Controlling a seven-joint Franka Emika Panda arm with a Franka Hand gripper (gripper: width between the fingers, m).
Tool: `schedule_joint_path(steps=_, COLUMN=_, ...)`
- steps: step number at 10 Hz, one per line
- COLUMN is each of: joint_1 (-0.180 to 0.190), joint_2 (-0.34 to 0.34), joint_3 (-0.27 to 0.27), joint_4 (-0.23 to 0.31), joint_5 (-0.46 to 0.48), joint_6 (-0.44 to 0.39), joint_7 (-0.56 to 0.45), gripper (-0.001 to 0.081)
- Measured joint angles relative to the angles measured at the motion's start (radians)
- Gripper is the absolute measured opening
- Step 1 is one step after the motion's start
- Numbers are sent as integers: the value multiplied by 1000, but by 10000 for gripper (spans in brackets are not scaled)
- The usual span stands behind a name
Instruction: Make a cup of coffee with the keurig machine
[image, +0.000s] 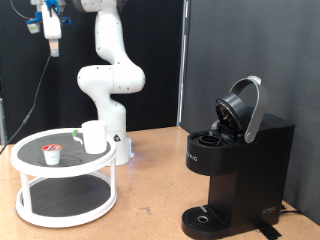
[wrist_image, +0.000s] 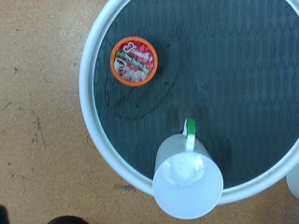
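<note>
The small pod's red-orange top (image: 52, 148) (wrist_image: 134, 62), on the stand's top shelf near the white cup, should be next for my gripper to go to and close on.
The white cup (image: 95, 136) stands on the top shelf of a round white two-tier stand (image: 60, 168) at the exterior view's left. In the wrist view the cup (wrist_image: 185, 175) is seen from above near the stand's rim (wrist_image: 92, 112), with a small green piece (wrist_image: 190, 131) beside it. A small pod with a red-orange top (image: 51, 153) (wrist_image: 135, 61) lies on the same shelf. The black keurig machine (image: 235, 170) stands at the right with its lid (image: 245, 105) raised. My gripper (image: 51, 38) hangs high above the stand, far from everything; nothing shows between its fingers.
The white arm base (image: 112, 110) stands behind the stand. A black panel (image: 250, 50) backs the machine. The brown table (image: 150, 200) runs between the stand and the machine. The machine's round drip base (image: 205, 217) holds nothing.
</note>
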Motion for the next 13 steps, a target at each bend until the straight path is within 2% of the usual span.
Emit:
schedule_joint_path(steps=3, joint_1=0, joint_2=7, joint_3=-2, joint_4=2, joint_5=0, joint_6=-1, joint_7=-33, gripper=734)
schedule_joint_path(steps=5, joint_1=0, joint_2=8, joint_3=-21, joint_4=-22, joint_5=2, joint_6=28, joint_7=-63, gripper=734)
schedule_joint_path(steps=7, joint_1=-2, joint_2=23, joint_3=-42, joint_4=-78, joint_5=-11, joint_6=118, joint_7=-56, gripper=734)
schedule_joint_path(steps=13, joint_1=-23, joint_2=153, joint_3=-81, joint_4=-240, joint_5=-44, joint_6=455, joint_7=-31, gripper=734)
